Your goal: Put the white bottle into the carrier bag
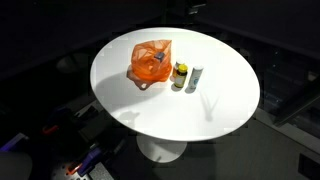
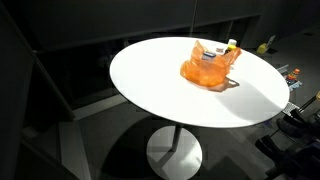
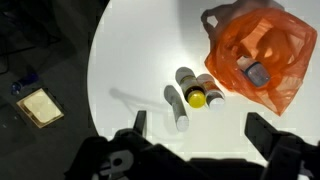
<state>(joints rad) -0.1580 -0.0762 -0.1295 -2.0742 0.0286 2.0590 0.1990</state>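
My gripper will next come down to the top of the white bottle (image 1: 198, 68) (image 3: 182, 123) beside the yellow-lid bottle. It should close there.
The white bottle (image 1: 196, 79) stands on the round white table (image 1: 130, 100), beside a dark bottle with a yellow lid (image 1: 180, 74). The orange carrier bag (image 1: 150, 62) lies just past them, mouth open, with a grey-capped item (image 3: 255, 72) inside. In the wrist view, the white bottle (image 3: 176, 108), the yellow-lid bottle (image 3: 195, 96) and a white-capped bottle (image 3: 213, 94) stand close together beside the bag (image 3: 270, 45). My gripper (image 3: 200, 130) is open and empty, high above the table on the near side of the bottles. An exterior view shows the bag (image 2: 208, 68) and yellow lid (image 2: 232, 44).
The table's edge (image 3: 95, 90) curves close to the bottles in the wrist view. A flat tan box (image 3: 38, 106) lies on the dark floor beyond it. Clutter sits on the floor beside the table (image 1: 85, 165) and beyond it (image 2: 266, 45).
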